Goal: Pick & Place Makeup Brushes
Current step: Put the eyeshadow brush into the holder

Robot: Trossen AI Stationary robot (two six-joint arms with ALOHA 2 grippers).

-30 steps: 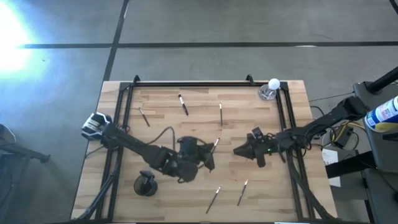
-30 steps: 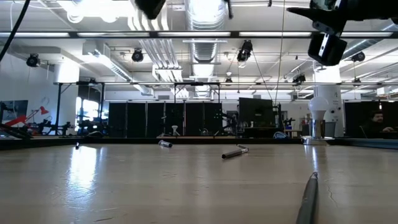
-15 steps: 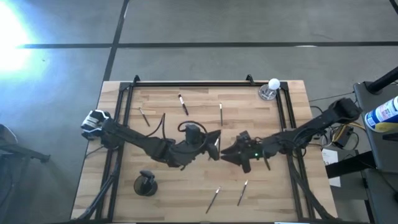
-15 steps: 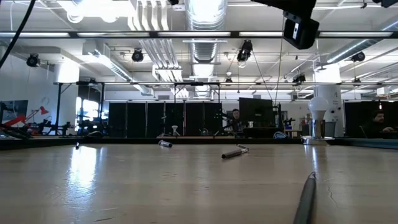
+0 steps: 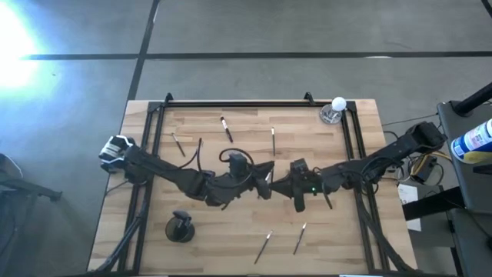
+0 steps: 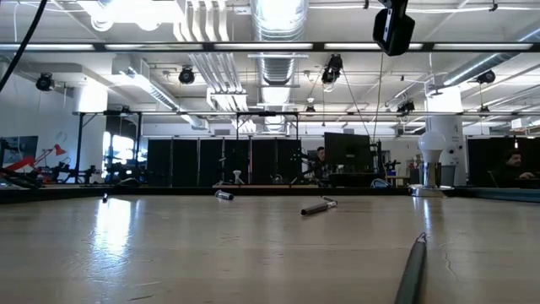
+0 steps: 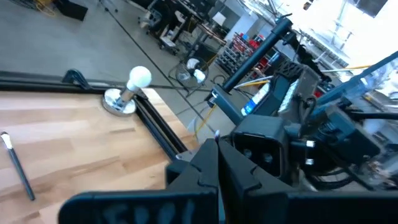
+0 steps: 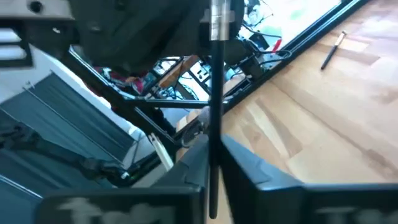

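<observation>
My right gripper will hold the brush still while my left gripper, now pinching the brush's silver ferrule, opens and takes it below the ferrule [image 8: 216, 68].
One thin makeup brush [image 5: 268, 175] with a dark handle and a silver ferrule is held in the air above the table's middle, between my two grippers. My left gripper [image 5: 264, 181] comes from the table's left and is shut on it. My right gripper [image 5: 278, 185] comes from the right and is shut on it too. Other brushes lie flat on the wood: two at the far middle [image 5: 226, 128] [image 5: 273, 141], one at the far left [image 5: 177, 143], two near the front [image 5: 263, 246] [image 5: 300, 238]. No brush with a wide dark-red head shows. My left gripper pinches the brush between its two fingers; in the right wrist view the silver ferrule [image 8: 221, 18] sits at that gripper's dark fingers. A thin end [image 7: 217, 134] sticks out past its fingertips. The brush is clear of the table. My right gripper pinches the brush's dark handle [image 8: 212, 124] between its two fingers, which lie along the handle. It comes roughly level from the table's right. The brush runs from its fingertips on toward my left gripper, clear of the table.
A dark round cup [image 5: 180, 227] stands at the near left. A white ball on a silver metal stand [image 5: 334, 110] stands at the far right corner. Black rails [image 5: 231, 105] frame the table. The low view shows brushes lying on the wood [image 6: 318, 206] [image 6: 412, 270].
My left gripper has gone up and toward the far and right edges with the brush. My right gripper has gone toward the table's left edge, up to the left gripper, and now has the brush between its fingers.
</observation>
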